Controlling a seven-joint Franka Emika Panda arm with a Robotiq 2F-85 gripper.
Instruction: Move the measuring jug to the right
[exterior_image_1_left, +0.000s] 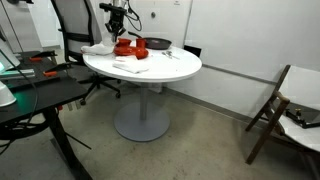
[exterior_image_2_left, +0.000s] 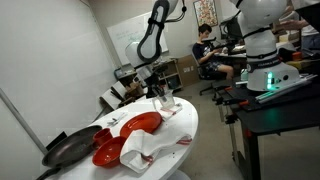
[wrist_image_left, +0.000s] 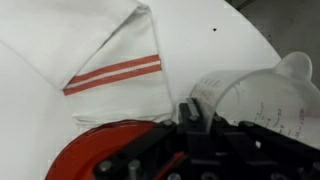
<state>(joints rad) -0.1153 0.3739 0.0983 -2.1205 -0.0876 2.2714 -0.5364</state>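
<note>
My gripper releases the measuring jug on the white table (exterior_image_1_left: 151, 52) next, right beside the red plate.
The clear plastic measuring jug (wrist_image_left: 268, 98) with printed marks lies close in the wrist view, its spout toward the upper right. My gripper (wrist_image_left: 196, 118) is shut on the jug's rim wall, next to a red plate (wrist_image_left: 100, 152). In both exterior views the gripper (exterior_image_1_left: 119, 33) (exterior_image_2_left: 160, 92) reaches down at the table's far side, and the jug (exterior_image_2_left: 167, 101) shows below it, held in the air above the round white table (exterior_image_1_left: 165, 70).
Red plates (exterior_image_1_left: 135, 48) (exterior_image_2_left: 140, 123), a black pan (exterior_image_1_left: 157, 43) (exterior_image_2_left: 68, 148) and a red-striped white towel (wrist_image_left: 110, 72) (exterior_image_2_left: 150, 145) share the table. An office chair (exterior_image_1_left: 75, 25), a dark desk (exterior_image_1_left: 30, 95) and a wooden chair (exterior_image_1_left: 285, 105) stand around it.
</note>
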